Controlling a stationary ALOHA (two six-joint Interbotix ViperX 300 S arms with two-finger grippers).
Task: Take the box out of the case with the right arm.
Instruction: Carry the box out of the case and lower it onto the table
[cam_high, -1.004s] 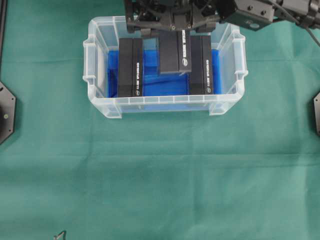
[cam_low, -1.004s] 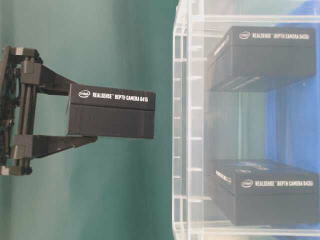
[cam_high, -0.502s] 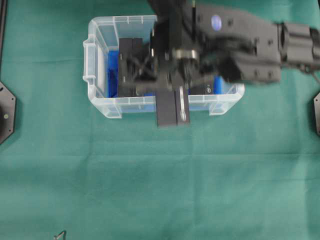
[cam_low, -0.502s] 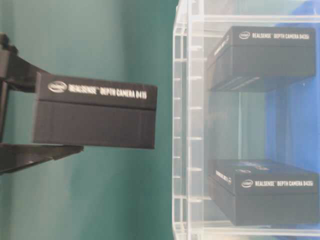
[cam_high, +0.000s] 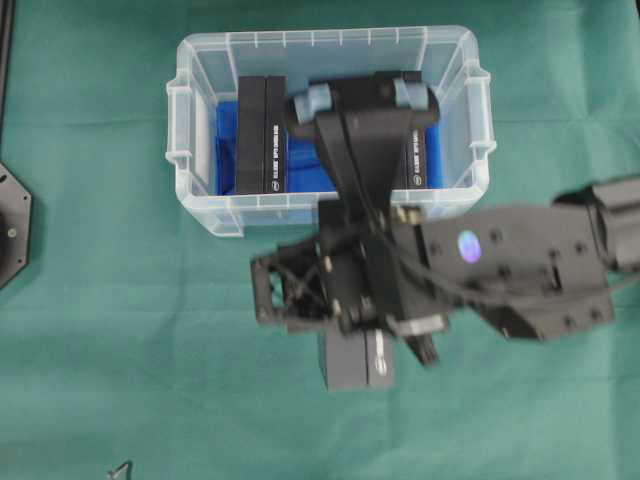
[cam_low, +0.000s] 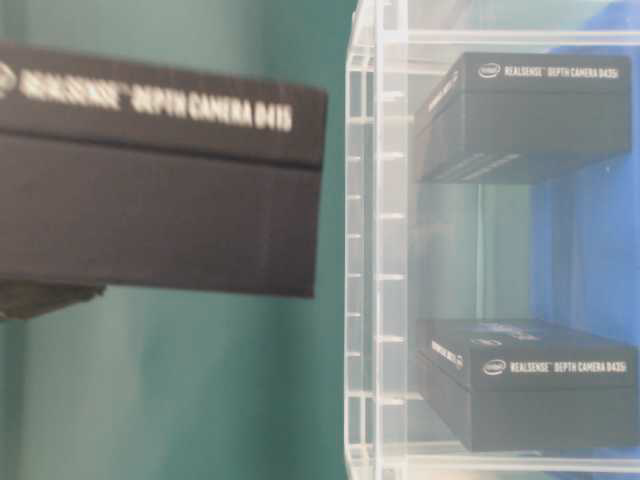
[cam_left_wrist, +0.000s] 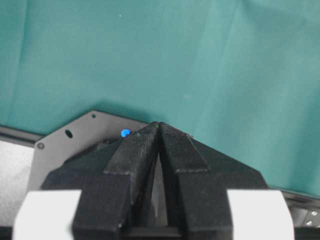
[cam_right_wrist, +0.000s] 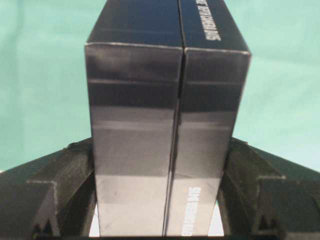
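The black box, now held above the green cloth, will be set down by my right gripper on the green cloth (cam_high: 346, 332) just in front of the middle of the clear case.
The clear case (cam_high: 195, 205) with a blue sheet on its bottom stands at the back of the green cloth. My right gripper (cam_high: 357, 340) is shut on a black box (cam_high: 357, 365) labelled as a depth camera, held above the cloth in front of the case and outside it. In the right wrist view the box (cam_right_wrist: 165, 100) fills the gap between both fingers (cam_right_wrist: 75, 170). The table-level view shows it large and close (cam_low: 160, 180), left of the case wall (cam_low: 365, 250). My left gripper (cam_left_wrist: 158, 126) is shut on nothing, over bare cloth.
Two more black boxes stand in the case, one on the left (cam_high: 262, 135) and one on the right (cam_high: 416, 165), the latter partly under the right arm (cam_high: 500, 270). Black arm bases sit at the left edge (cam_high: 12, 225) and the right edge (cam_high: 634, 225).
The right arm has carried the box from above the case's middle forward over the front wall to a spot above the cloth. The left gripper has not visibly changed.
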